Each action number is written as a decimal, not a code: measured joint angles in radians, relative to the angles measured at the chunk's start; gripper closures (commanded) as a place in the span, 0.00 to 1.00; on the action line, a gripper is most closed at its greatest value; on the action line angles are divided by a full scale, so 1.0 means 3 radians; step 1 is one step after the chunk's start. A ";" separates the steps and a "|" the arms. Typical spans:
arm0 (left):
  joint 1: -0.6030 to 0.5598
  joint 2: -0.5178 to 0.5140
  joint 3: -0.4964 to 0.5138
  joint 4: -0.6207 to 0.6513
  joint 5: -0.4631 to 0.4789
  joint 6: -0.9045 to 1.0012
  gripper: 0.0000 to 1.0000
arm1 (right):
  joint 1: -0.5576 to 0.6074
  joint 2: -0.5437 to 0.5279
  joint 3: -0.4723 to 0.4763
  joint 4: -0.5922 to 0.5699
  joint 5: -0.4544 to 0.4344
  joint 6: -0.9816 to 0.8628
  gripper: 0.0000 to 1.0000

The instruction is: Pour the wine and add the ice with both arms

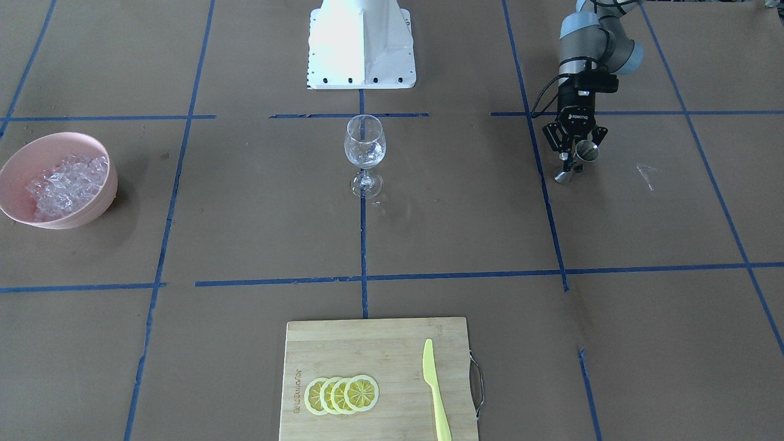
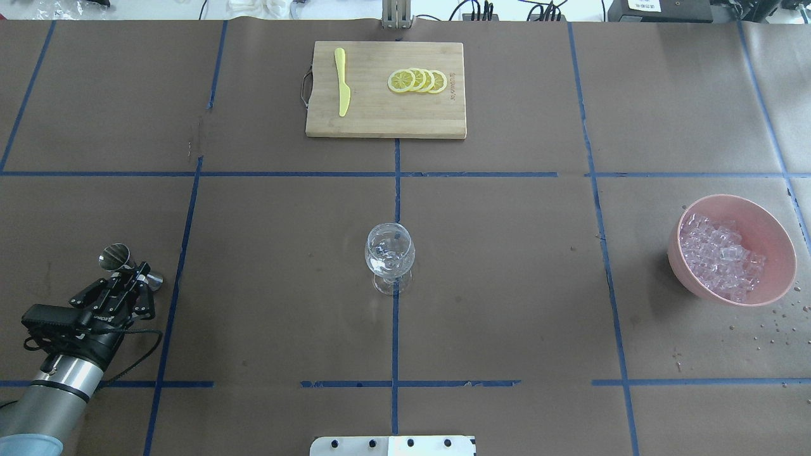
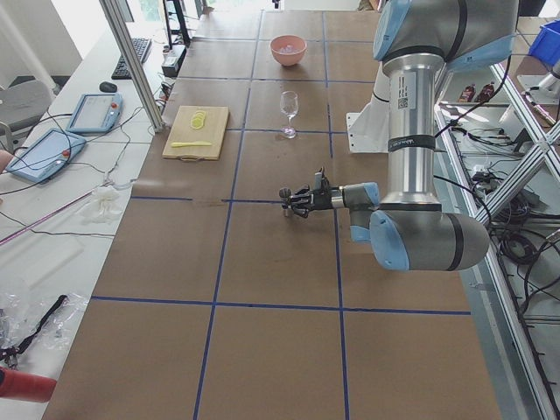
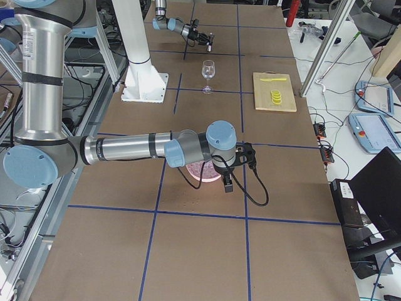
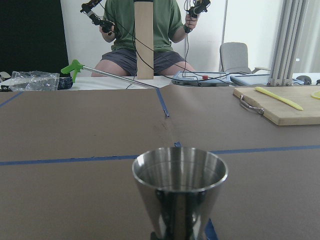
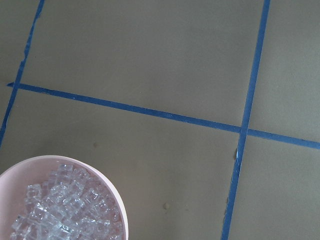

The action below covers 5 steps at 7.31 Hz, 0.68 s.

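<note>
Next, my right gripper takes an ice cube from the middle of the ice heap (image 1: 65, 184) (image 6: 61, 224) in the pink bowl.
My left gripper (image 1: 577, 154) is shut on the waist of a steel jigger (image 1: 588, 150) and holds it upright, low at the table's left side. It also shows in the overhead view (image 2: 135, 270), with the jigger's cup (image 2: 116, 256) open upward. The left wrist view shows the jigger (image 5: 180, 187) close up. A clear stemmed wine glass (image 2: 389, 253) stands at the table's middle. The ice (image 2: 719, 253) is heaped in a pink bowl (image 2: 776, 237) at the right. My right gripper (image 4: 227, 183) hangs over that bowl; I cannot tell whether it is open or shut. The right wrist view shows the ice (image 6: 65, 212) below.
A wooden cutting board (image 2: 380, 120) at the far edge carries lemon slices (image 2: 417, 80) and a yellow knife (image 2: 343, 81). The white pedestal (image 1: 360, 43) stands at the robot's side. Water drops (image 2: 770, 326) lie near the bowl. An operator (image 5: 142, 30) sits beyond the table.
</note>
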 measured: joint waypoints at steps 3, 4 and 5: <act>0.0000 0.0007 0.0003 0.0000 -0.0006 0.0020 0.16 | 0.0000 0.0000 0.0001 0.0000 0.0000 0.0001 0.00; 0.0000 0.0013 -0.0003 -0.0004 -0.0032 0.0058 0.15 | 0.0000 0.0000 0.0002 0.0000 0.0000 0.0000 0.00; 0.0000 0.0024 -0.0016 -0.0014 -0.0100 0.0136 0.15 | 0.0000 0.0000 0.0003 0.0001 0.0000 -0.0001 0.00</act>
